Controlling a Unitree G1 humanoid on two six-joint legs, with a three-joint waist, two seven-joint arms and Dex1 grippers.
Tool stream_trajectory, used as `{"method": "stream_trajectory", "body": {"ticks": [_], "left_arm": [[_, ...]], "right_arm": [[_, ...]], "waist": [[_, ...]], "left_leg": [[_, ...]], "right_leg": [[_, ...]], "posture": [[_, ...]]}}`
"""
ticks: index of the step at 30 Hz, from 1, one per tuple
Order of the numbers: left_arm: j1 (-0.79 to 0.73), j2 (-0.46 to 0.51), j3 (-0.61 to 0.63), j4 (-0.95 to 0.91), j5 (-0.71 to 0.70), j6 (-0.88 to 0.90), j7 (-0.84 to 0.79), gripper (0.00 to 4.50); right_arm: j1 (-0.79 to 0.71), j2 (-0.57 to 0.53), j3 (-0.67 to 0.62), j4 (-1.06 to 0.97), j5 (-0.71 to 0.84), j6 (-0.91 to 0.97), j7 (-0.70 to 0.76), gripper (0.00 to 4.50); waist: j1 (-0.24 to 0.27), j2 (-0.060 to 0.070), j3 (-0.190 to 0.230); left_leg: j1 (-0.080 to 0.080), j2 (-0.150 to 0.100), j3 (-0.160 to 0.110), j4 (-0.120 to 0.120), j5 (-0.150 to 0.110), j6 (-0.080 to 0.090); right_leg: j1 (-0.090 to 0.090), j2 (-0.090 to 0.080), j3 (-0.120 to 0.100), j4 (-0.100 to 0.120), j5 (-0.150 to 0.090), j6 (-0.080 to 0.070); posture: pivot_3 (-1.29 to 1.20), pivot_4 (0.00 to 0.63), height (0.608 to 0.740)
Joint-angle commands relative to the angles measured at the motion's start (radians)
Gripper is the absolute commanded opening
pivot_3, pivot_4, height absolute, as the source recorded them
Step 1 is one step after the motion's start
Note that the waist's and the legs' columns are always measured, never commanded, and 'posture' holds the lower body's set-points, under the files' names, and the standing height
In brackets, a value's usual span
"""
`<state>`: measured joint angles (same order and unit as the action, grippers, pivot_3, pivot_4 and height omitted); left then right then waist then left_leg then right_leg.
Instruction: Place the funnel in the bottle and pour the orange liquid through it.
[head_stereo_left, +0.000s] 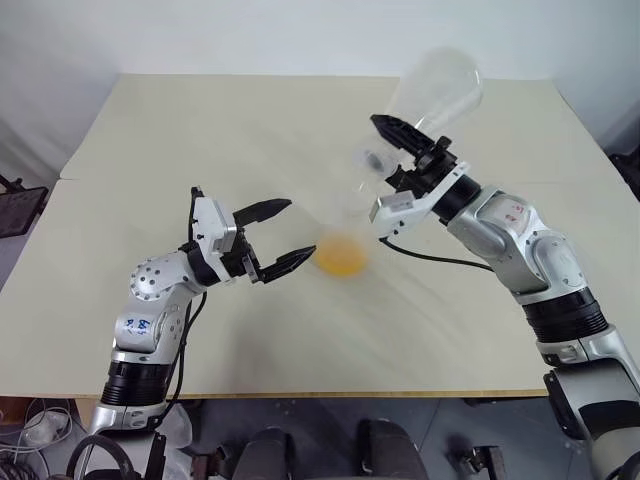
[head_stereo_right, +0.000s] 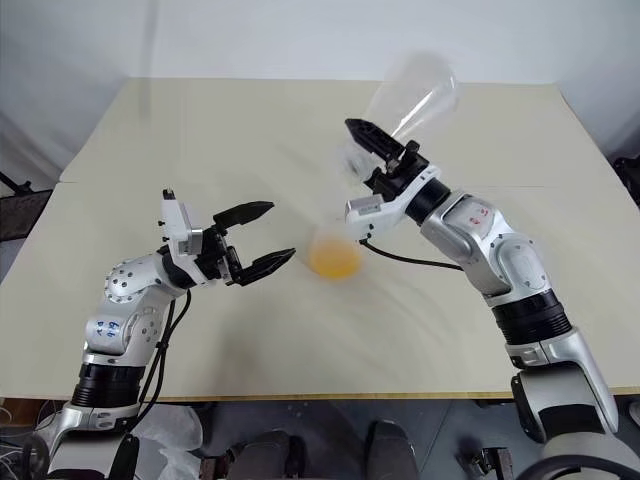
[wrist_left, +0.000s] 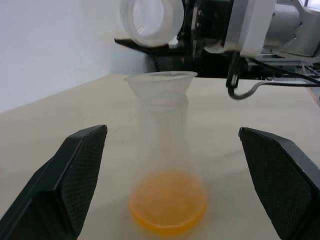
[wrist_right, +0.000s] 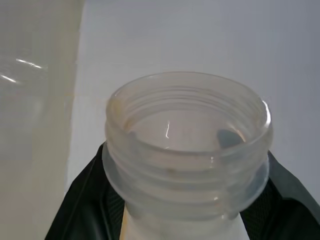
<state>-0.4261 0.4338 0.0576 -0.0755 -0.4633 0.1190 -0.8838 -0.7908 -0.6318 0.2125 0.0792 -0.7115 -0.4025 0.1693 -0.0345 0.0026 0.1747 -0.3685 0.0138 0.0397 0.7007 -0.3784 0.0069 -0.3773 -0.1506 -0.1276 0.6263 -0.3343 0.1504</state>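
Observation:
I should set the clear conical flask on the bare table (head_stereo_left: 437, 238) beside the bottle, near the black cable, with my right gripper.
The clear bottle (head_stereo_left: 340, 238) stands upright on the table (head_stereo_left: 200, 130), and the orange liquid (head_stereo_left: 341, 259) forms a shallow pool in its base. The clear funnel (wrist_left: 160, 82) sits in the bottle's neck. My left gripper (head_stereo_left: 300, 228) is open just left of the bottle, one finger to each side of it in the left wrist view, touching nothing. Above and right of the bottle, my right gripper (head_stereo_left: 386, 157) is shut on the neck of a broader clear conical flask (head_stereo_left: 437, 90). This flask is tipped, its mouth (wrist_right: 187, 130) pointing down toward the funnel, and looks empty.
A black cable (head_stereo_left: 430, 258) loops from the right wrist back along my right arm. The table's front edge (head_stereo_left: 330, 394) runs close to my arms. A dark object (head_stereo_left: 15, 205) stands off the table's left side.

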Motion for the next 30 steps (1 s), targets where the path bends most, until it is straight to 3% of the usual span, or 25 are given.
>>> {"method": "stream_trajectory", "body": {"ticks": [1, 5, 7, 14, 18, 30], "left_arm": [[0.004, 0.004, 0.002, -0.05, -0.011, 0.0, -0.002, 4.5], [0.003, 0.005, 0.005, -0.044, -0.01, -0.001, -0.005, 4.5], [0.002, 0.005, 0.006, -0.038, -0.009, -0.003, -0.007, 4.5], [-0.003, -0.006, 0.003, -0.021, -0.008, -0.013, -0.01, 4.5], [-0.005, -0.013, -0.002, -0.016, -0.008, -0.016, -0.012, 4.5], [-0.02, -0.026, -0.002, -0.006, -0.007, -0.015, -0.018, 4.5]], "right_arm": [[0.025, 0.045, -0.092, -0.102, 0.289, 0.133, 0.168, 2.46], [0.068, 0.078, -0.192, -0.243, 0.685, 0.443, 0.417, 2.46], [0.086, 0.063, -0.243, -0.298, 0.812, 0.571, 0.482, 2.46], [0.116, 0.054, -0.513, -0.205, 1.098, 0.825, 0.471, 2.46], [0.138, 0.03, -0.546, -0.127, 1.092, 0.82, 0.454, 2.46], [0.192, 0.11, -0.558, 0.007, 1.148, 0.823, 0.424, 2.46]], "waist": [[0.0, 0.0, 0.0], [0.005, 0.0, 0.0], [0.007, 0.0, 0.0], [0.008, 0.0, 0.0], [0.007, 0.0, 0.0], [0.008, 0.0, 0.0]], "left_leg": [[0.0, 0.0, 0.0, 0.0, 0.0, 0.0], [0.0, 0.0, -0.001, 0.0, 0.0, 0.0], [0.0, 0.0, -0.001, 0.0, 0.0, 0.0], [0.0, -0.001, -0.001, 0.0, 0.0, 0.0], [0.0, -0.001, 0.001, 0.0, 0.0, 0.0], [0.001, -0.001, 0.003, 0.0, 0.0, 0.0]], "right_leg": [[0.0, 0.0, 0.0, 0.0, 0.0, 0.0], [0.0, 0.0, 0.0, 0.001, 0.0, 0.0], [0.0, 0.0, -0.001, 0.001, 0.0, 0.0], [0.001, 0.0, -0.001, 0.001, 0.0, 0.0], [0.001, 0.0, -0.001, 0.001, 0.0, 0.0], [0.001, 0.0, -0.001, 0.0, 0.0, 0.0]], "posture": [[0.0, 0.15, 0.74], [0.0, 0.15, 0.74], [0.0, 0.15, 0.74], [0.0, 0.15, 0.74], [0.0, 0.15, 0.74], [0.0, 0.15, 0.74]]}}
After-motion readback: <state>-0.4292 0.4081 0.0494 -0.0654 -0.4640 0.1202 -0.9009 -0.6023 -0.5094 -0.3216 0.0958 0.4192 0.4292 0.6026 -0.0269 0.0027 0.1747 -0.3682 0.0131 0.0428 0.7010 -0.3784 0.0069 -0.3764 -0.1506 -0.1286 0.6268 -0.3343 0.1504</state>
